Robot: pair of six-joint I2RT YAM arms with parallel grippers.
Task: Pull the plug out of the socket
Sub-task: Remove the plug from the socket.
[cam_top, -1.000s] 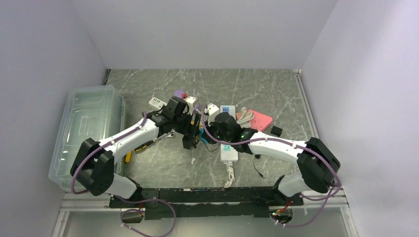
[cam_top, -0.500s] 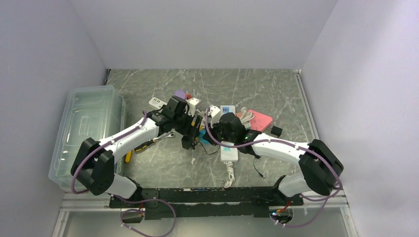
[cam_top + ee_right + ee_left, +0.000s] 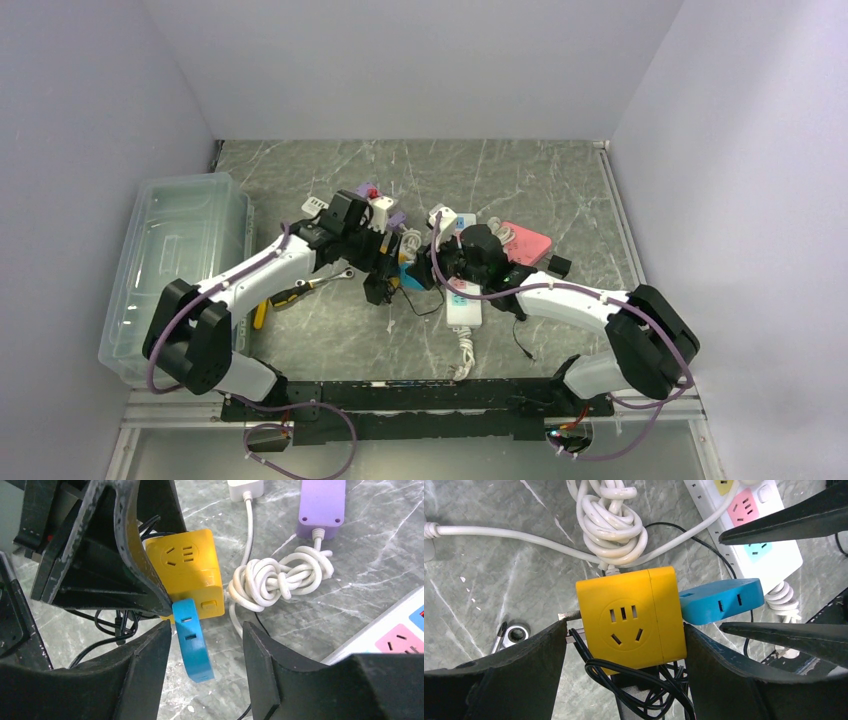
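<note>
The blue plug sits at a slant, off-center between my right gripper's open fingers, so next my right gripper straightens up and closes on the blue plug's sides (image 3: 197, 657) before it pulls.
A yellow cube socket (image 3: 634, 620) sits between the fingers of my left gripper (image 3: 624, 627), which is shut on its two sides. A blue plug (image 3: 719, 602) sticks out of the cube's right side, still seated in it. In the right wrist view the blue plug (image 3: 192, 640) hangs from the yellow socket (image 3: 190, 570). My right gripper (image 3: 207, 630) is open and straddles the plug, with a gap on each side. From the top view both grippers meet mid-table around the blue plug (image 3: 410, 279).
A coiled white cable (image 3: 611, 525) and a white power strip (image 3: 749, 525) lie just beyond the cube. Black cords (image 3: 644, 690) tangle under it. A purple strip (image 3: 322, 502), a wrench (image 3: 325, 282), a pink case (image 3: 525, 243) and a clear bin (image 3: 180, 270) also lie around.
My right gripper has opened and let go of the blue plug, and that arm has drifted right. The left gripper keeps its hold on the yellow socket.
</note>
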